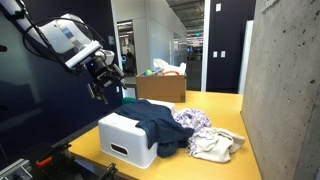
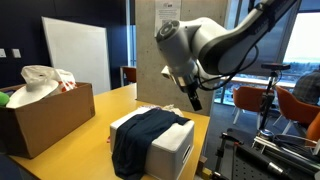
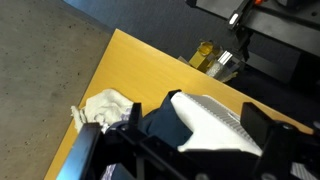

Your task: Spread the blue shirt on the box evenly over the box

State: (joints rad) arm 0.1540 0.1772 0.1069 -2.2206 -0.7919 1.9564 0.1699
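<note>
The gripper will next move to the blue shirt's edge (image 1: 139,119) (image 3: 185,136) next to the bare part of the white box's top and close there.
The white box (image 1: 122,137) (image 2: 175,148) stands on the yellow table. The blue shirt (image 1: 160,124) (image 2: 140,135) lies across the middle of the box and hangs down both long sides; the rest of the box top is bare. My gripper (image 1: 103,88) (image 2: 191,97) hovers open above the box, apart from it and holding nothing. In the wrist view the gripper (image 3: 194,116) frames the box (image 3: 215,125) and the shirt (image 3: 160,125) between its two dark fingers (image 3: 254,122).
A purple-white patterned cloth (image 1: 193,119) and a beige cloth (image 1: 215,147) (image 3: 105,105) lie on the table (image 1: 215,104) beside the box. A brown cardboard box (image 1: 160,86) (image 2: 45,118) holding bags stands behind. A concrete wall (image 1: 285,90) borders the table.
</note>
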